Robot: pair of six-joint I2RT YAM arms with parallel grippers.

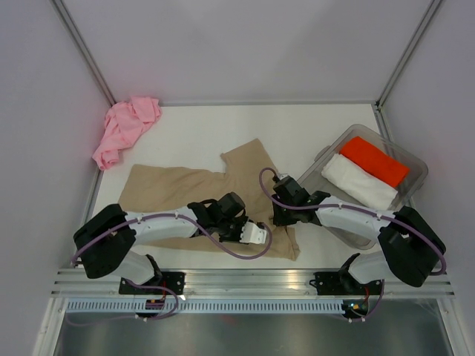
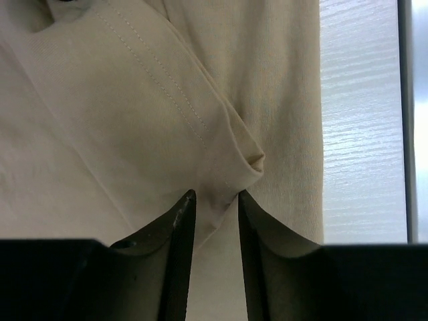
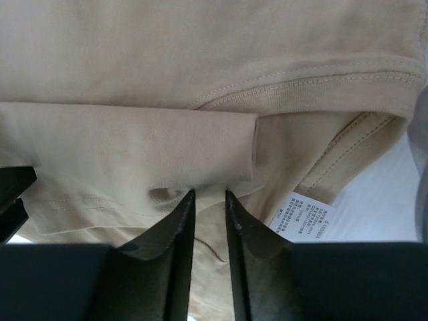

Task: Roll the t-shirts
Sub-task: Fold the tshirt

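The folded flap of the tan t-shirt is bunched under my right gripper, so that gripper should open wider and take the flap's corner [image 3: 250, 122] farther outward to spread it flat.
The tan t-shirt [image 1: 171, 189] lies flat near the table's front, one sleeve pointing away. Its near right hem is folded into a short roll [image 3: 134, 144]. My left gripper [image 1: 260, 233] rests on that near right part. In the left wrist view my left gripper [image 2: 215, 194] is open, its jaws straddling a raised fold of the tan t-shirt [image 2: 134, 100]. My right gripper [image 1: 279, 219] is down on the cloth just right of the left one. My right gripper [image 3: 208, 192] is open with a narrow gap, its tips against the roll. The pink t-shirt [image 1: 126, 130] lies crumpled at the back left.
A clear plastic bin [image 1: 415, 159] at the right holds a red roll [image 1: 375, 159] and a white roll [image 1: 364, 182]. A white care label [image 3: 304, 214] shows at the tan shirt's edge. White walls with metal posts close in the table.
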